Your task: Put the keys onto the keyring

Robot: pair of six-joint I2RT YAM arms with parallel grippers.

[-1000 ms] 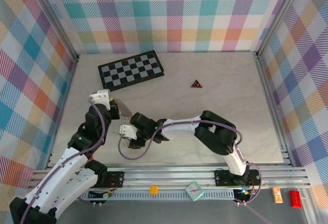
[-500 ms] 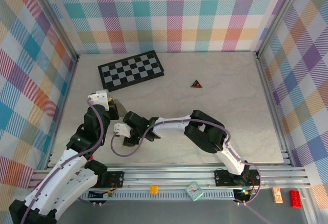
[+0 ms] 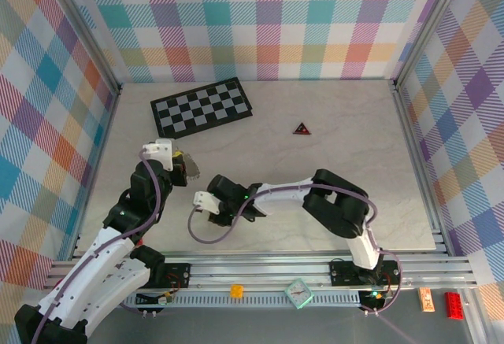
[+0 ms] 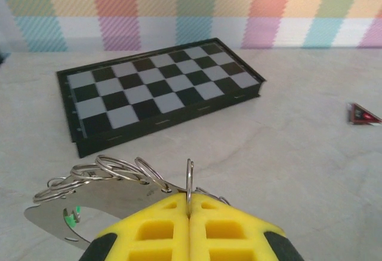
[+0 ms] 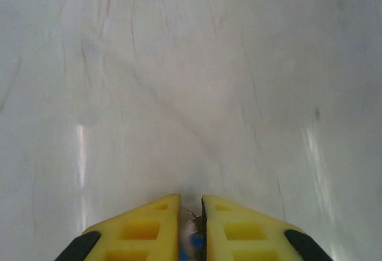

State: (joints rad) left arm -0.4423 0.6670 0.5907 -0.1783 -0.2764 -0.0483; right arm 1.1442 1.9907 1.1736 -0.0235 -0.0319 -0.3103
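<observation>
The key with the blue tag is stuck deep between my right gripper's fingers, so I need to put the key down and grab it by its small ring (image 5: pixel 190 212).
My left gripper (image 4: pixel 189 204) is shut on one ring of the keyring (image 4: pixel 113 168), a string of thin silvery rings that trails off to the left well above the table. A flat silver plate with a spot of green (image 4: pixel 70 216) lies under the rings at the lower left. In the right wrist view my right gripper (image 5: pixel 191 204) is shut on the blue-headed key (image 5: pixel 191 242), its head wedged in the narrow gap between the yellow fingers. In the top view the left gripper (image 3: pixel 185 169) and right gripper (image 3: pixel 206 202) are close together at the table's left front.
A black-and-white checkerboard (image 3: pixel 201 106) lies at the back left, just beyond the left gripper in the left wrist view (image 4: pixel 161 91). A small dark red-edged triangle (image 3: pixel 301 129) sits mid-table towards the back. Patterned walls enclose the table (image 3: pixel 370 171).
The right gripper's fingers have closed onto the blue key, and it has shifted a little right and nearer. The left gripper has stayed shut and nudged slightly right.
</observation>
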